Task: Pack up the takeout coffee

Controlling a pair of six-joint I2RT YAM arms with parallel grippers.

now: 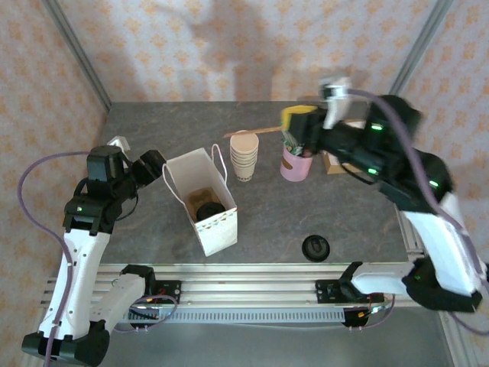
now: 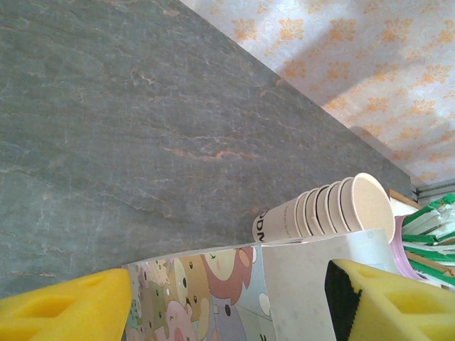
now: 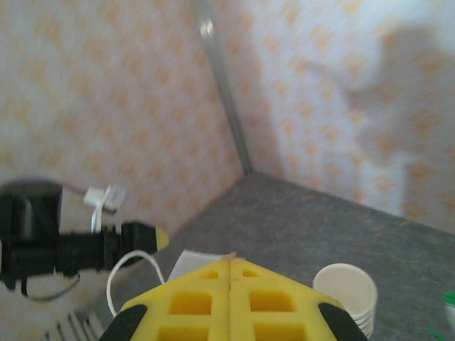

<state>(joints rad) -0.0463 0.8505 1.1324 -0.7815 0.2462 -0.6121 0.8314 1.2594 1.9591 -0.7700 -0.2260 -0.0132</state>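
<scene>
Next, my right gripper releases the thin wooden stir stick inside the white paper bag (image 1: 202,198), beside the takeout coffee.
The takeout coffee (image 1: 208,210) stands inside the white paper bag (image 1: 218,229), with its black lid showing from above. My left gripper (image 1: 150,164) is at the bag's far left corner. Its jaws are open, and the bag's cartoon-printed side (image 2: 199,298) lies between the yellow fingers (image 2: 71,309) in the left wrist view, where that gripper (image 2: 224,288) looks over the bag. My right gripper (image 1: 287,125) hovers above the pink cup, shut on a thin wooden stir stick (image 1: 252,132). The stick's tip (image 3: 229,255) pokes out between the closed fingers of the right gripper (image 3: 229,260).
A stack of lidless tan cups (image 1: 244,156) stands right of the bag. A pink cup (image 1: 295,167) holds green packets, with a small brown box (image 1: 333,163) beside it. A loose black lid (image 1: 315,246) lies near the front edge. Patterned walls enclose the table.
</scene>
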